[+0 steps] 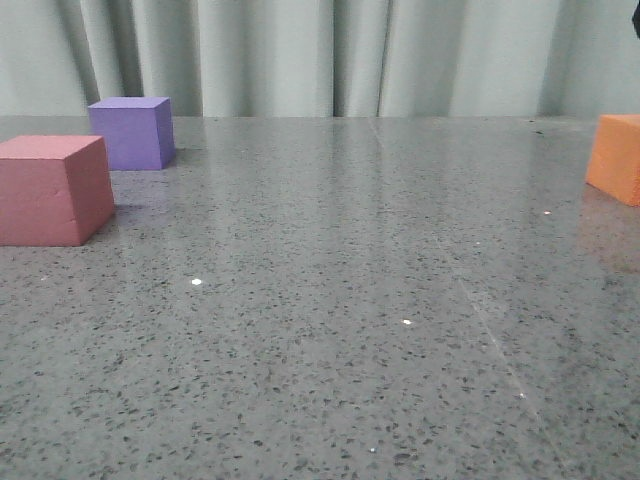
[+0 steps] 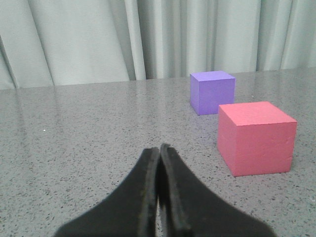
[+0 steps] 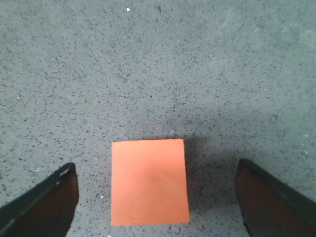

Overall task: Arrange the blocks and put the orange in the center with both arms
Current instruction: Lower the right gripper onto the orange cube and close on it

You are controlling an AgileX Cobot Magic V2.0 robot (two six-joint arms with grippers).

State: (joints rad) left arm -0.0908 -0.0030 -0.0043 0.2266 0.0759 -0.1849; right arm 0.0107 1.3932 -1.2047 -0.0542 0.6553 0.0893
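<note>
My right gripper needs to grip the upper part of two opposite sides [image 1: 615,148] [image 3: 149,182] of the orange cube, so it can carry the cube toward the center.
The pink-red cube [image 1: 50,190] sits at the table's left, with the purple cube [image 1: 132,132] just behind it. The orange cube [image 1: 617,157] sits at the far right edge of the front view, partly cut off. Only a dark sliver of my right gripper shows in the front view, at the top right edge. In the left wrist view my left gripper [image 2: 159,150] is shut and empty, low over the table, with the pink-red cube [image 2: 256,138] and purple cube [image 2: 212,92] ahead of it to one side. In the right wrist view my right gripper [image 3: 155,175] is open wide above the orange cube [image 3: 149,181], which lies between the fingers without touching them.
The grey speckled tabletop [image 1: 330,300] stretches between the cubes. A pale curtain [image 1: 300,50] hangs behind the table's far edge.
</note>
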